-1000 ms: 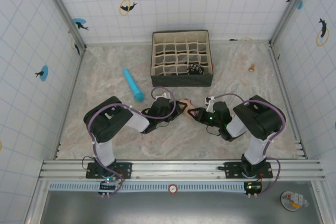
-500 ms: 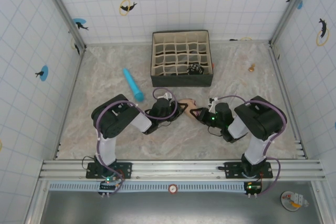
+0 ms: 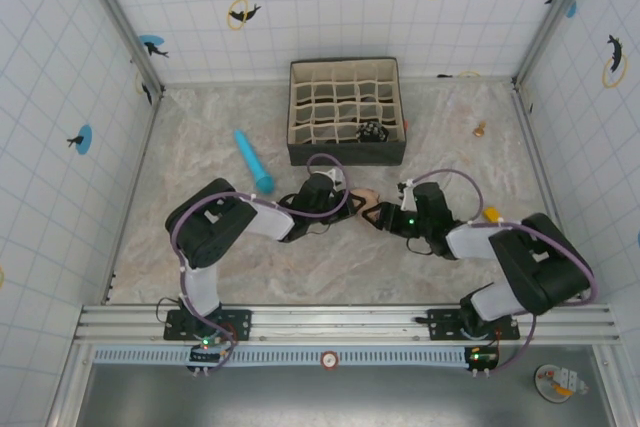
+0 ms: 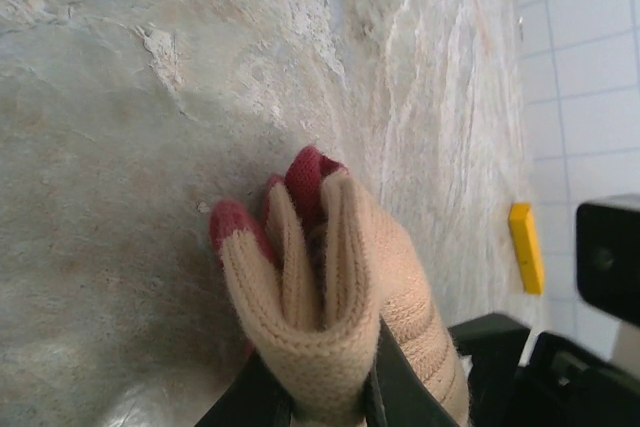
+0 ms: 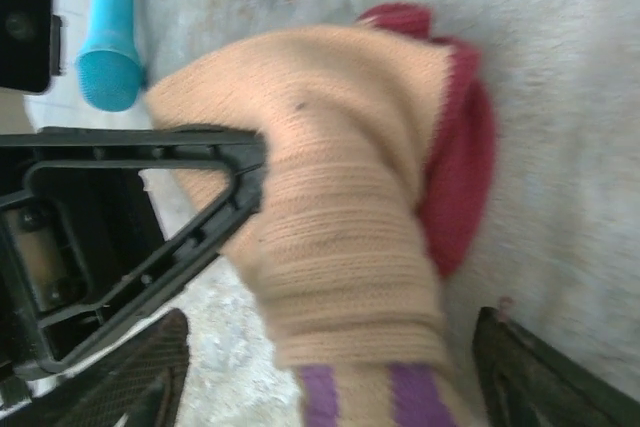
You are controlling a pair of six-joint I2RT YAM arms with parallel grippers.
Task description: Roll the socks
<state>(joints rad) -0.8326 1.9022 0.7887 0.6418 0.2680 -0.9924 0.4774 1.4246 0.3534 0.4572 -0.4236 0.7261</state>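
My right gripper's fingertips straddle the peach sock's striped cuff end, so my right gripper will move up and pinch the folded middle [image 5: 340, 207] before lifting the sock.
The peach sock [image 3: 366, 198], with maroon toe, lies bunched on the table between my two grippers. My left gripper [image 3: 346, 203] is shut on its folded layers [image 4: 330, 297], black fingers [image 4: 400, 392] pinching the bundle from both sides. From the right, my right gripper [image 3: 383, 215] faces the same sock [image 5: 340, 217]; its jaws stand wide open either side of the striped cuff end, clear of the fabric. In the right wrist view, one left finger [image 5: 170, 207] presses the sock's side. The black-and-white checkered sock [image 3: 373, 131] sits in a cell of the divider box.
The dark divider box [image 3: 347, 152] stands behind the grippers. A blue cylinder [image 3: 253, 160] lies to the left, near the left arm. A small yellow piece [image 3: 491, 214] rests by the right arm and a small brass object [image 3: 480, 130] at the far right.
The left gripper closed on the peach sock and shifted slightly right. The right gripper let go and opened wide, its arm swinging out to the right.
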